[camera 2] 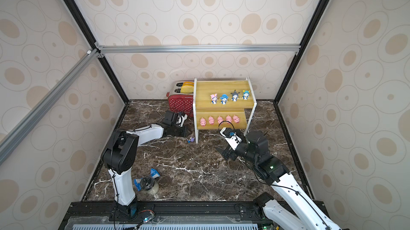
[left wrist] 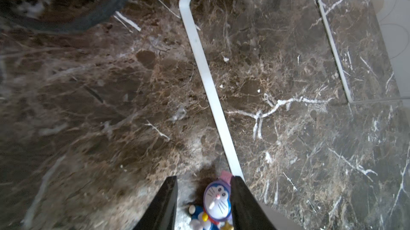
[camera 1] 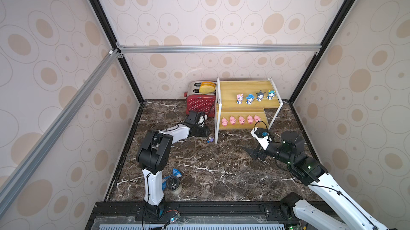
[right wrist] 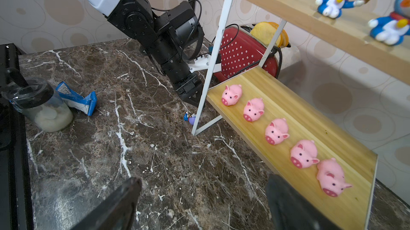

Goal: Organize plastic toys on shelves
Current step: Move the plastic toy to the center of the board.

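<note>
I will grasp the figurine with my left gripper and pull it out to the open marble (camera 1: 213, 166) before shelving it, as it lies close beside the shelves' front leg.
A small blue-and-white figurine with a purple hood (left wrist: 217, 200) lies on the marble table beside the front left leg of the shelves (camera 1: 216, 129). My left gripper (left wrist: 203, 179) straddles it, still open: one finger touches the head, the other stands a little off. In both top views it shows as a speck (camera 1: 210, 139) (camera 2: 191, 139) just off the left gripper's tips (camera 1: 208, 132). Several figurines (camera 1: 250, 99) stand on the upper board (camera 1: 244, 87). Several pink pigs (camera 1: 240, 119) line the lower board (right wrist: 310, 129). My right gripper (right wrist: 204, 180) hovers open and empty in front of the lower board.
A red polka-dot toaster (camera 1: 200, 104) with yellow slices stands left of the shelves, its black cable trailing near the left arm. A dark-lidded jar (camera 1: 174, 184) and a crumpled blue wrapper (camera 1: 177, 173) lie by the left arm's base. Walls close in on three sides.
</note>
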Robot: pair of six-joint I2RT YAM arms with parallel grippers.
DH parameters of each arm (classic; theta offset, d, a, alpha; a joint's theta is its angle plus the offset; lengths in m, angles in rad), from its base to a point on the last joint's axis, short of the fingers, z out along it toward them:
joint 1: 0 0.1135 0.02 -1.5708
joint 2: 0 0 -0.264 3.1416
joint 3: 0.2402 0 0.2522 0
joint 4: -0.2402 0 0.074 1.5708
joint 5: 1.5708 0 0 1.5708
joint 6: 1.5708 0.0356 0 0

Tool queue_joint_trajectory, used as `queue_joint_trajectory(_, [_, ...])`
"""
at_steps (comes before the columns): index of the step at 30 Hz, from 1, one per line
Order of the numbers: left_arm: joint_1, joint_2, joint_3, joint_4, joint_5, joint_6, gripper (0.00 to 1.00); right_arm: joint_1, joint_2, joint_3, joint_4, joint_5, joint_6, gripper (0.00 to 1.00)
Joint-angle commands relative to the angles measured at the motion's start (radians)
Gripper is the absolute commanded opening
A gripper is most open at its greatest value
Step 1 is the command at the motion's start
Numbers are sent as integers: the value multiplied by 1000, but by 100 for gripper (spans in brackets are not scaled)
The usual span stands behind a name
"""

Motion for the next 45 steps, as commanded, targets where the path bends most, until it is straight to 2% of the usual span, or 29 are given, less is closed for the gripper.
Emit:
queue_joint_trajectory(1, [2, 41, 4, -12, 54, -37, 36, -1, 2, -28, 1, 9, 23, 93])
queue_joint_trajectory(5, [-14, 59, -17, -71, 105, -63, 24, -1, 47, -40, 16, -17, 24, 93])
queue_joint_trajectory(10, [-42, -9, -169, -62, 85, -113, 21, -1, 94, -60, 52, -45, 32, 93])
queue_joint_trajectory(20, [-117, -156, -399, 59, 81, -286, 21, -1, 199, -126, 146, -115, 93, 93])
queue_joint_trajectory(23, [-120, -208, -451, 77, 66, -294, 21, -1, 222, -145, 173, -129, 122, 92])
queue_joint_trajectory(27, [-127, -337, -462, -33, -37, -195, 26, -1, 210, -171, 178, -96, 138, 92])
queue_joint_trajectory(31, [-205, -413, -407, -197, -202, -72, 36, -2, 137, -223, 212, 42, 180, 93])
queue_joint_trajectory(36, [-367, -388, -298, -322, -478, -11, 41, -2, 55, -262, 203, 189, 198, 95])
queue_joint_trajectory(40, [-482, -331, -193, -424, -711, -29, 44, -2, -7, -290, 200, 290, 209, 95])
queue_joint_trajectory(45, [-570, -255, -100, -445, -804, -30, 47, -2, -69, -322, 195, 387, 229, 95])
